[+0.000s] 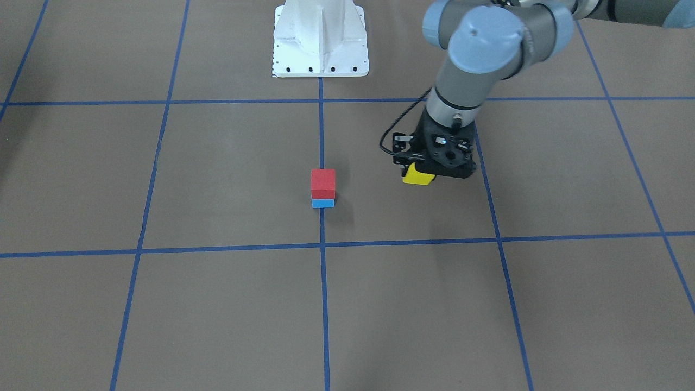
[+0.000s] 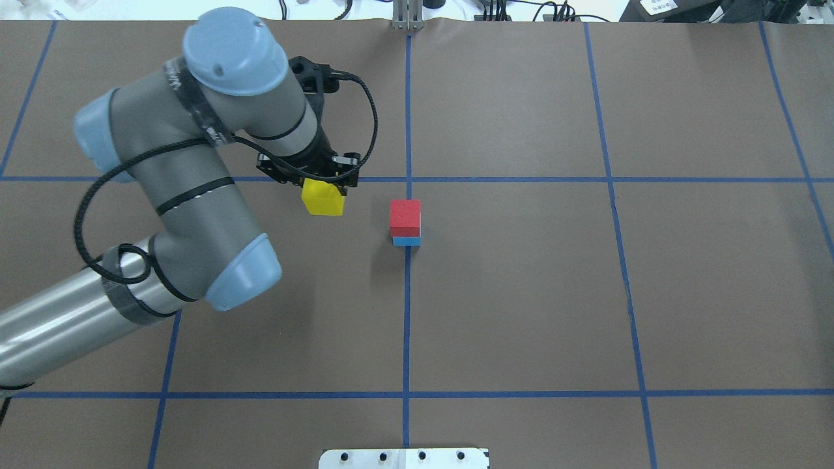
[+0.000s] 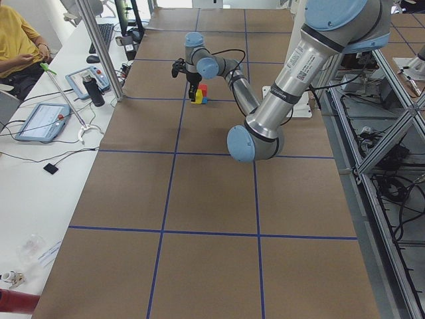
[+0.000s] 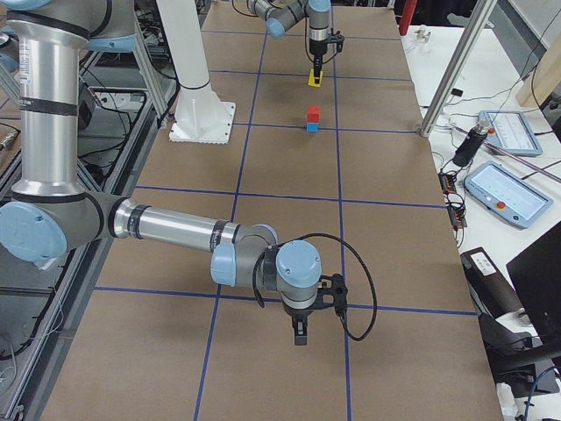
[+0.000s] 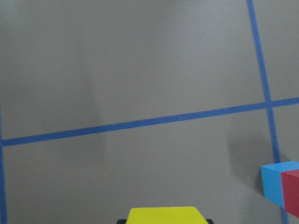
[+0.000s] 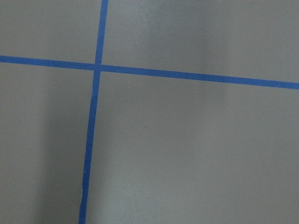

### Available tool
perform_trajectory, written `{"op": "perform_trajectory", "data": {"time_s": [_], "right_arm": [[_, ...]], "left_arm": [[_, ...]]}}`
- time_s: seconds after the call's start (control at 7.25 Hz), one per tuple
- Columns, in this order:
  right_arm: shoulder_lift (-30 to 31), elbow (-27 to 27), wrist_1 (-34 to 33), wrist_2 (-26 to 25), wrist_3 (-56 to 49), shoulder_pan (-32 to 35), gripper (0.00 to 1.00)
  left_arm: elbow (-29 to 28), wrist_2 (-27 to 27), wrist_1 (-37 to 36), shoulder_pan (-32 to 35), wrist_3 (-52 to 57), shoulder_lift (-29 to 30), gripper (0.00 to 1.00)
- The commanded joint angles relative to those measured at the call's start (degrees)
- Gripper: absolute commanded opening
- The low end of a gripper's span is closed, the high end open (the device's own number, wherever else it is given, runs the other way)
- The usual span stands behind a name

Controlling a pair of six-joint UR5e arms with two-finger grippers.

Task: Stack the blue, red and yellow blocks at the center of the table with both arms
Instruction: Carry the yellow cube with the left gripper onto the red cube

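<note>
The robot's left gripper needs to set the yellow block down on top of the red block (image 1: 322,177). The yellow block is still apart from the stack.
A red block (image 2: 405,218) sits on a blue block (image 2: 406,241) on the center line of the table; the stack also shows in the front view (image 1: 323,183). My left gripper (image 2: 322,194) points down and is shut on a yellow block (image 2: 322,198), to the left of the stack and apart from it. In the front view the yellow block (image 1: 418,175) is right of the stack. The left wrist view shows the yellow block (image 5: 162,215) at its bottom edge and the stack (image 5: 280,183) at its right. My right gripper (image 4: 301,337) shows only in the exterior right view, far from the blocks; I cannot tell whether it is open or shut.
The table is brown with blue tape grid lines. The white robot base (image 1: 320,41) stands at the table's edge. Tablets and a bottle (image 4: 472,145) lie on the side bench beyond the table. A person (image 3: 16,46) sits at the bench.
</note>
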State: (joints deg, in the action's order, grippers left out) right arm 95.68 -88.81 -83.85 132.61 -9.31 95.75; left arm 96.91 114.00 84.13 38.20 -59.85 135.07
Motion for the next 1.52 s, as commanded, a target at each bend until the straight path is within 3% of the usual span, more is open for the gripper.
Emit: {"op": "perform_trajectory", "data": {"time_s": [0.0, 1.24, 1.38], "right_arm": [[-0.1, 0.0, 0.0, 0.0, 0.2, 0.0, 1.0], [-0.1, -0.1, 0.0, 0.0, 0.3, 0.0, 1.0], [-0.1, -0.1, 0.0, 0.0, 0.3, 0.0, 0.99]], "left_arm": [[-8.5, -4.1, 0.0, -4.9, -6.2, 8.7, 0.0], [-13.6, -6.5, 3.2, -5.4, -6.5, 9.9, 0.0], [-13.8, -6.5, 3.3, -5.3, -6.3, 10.1, 0.06]]}}
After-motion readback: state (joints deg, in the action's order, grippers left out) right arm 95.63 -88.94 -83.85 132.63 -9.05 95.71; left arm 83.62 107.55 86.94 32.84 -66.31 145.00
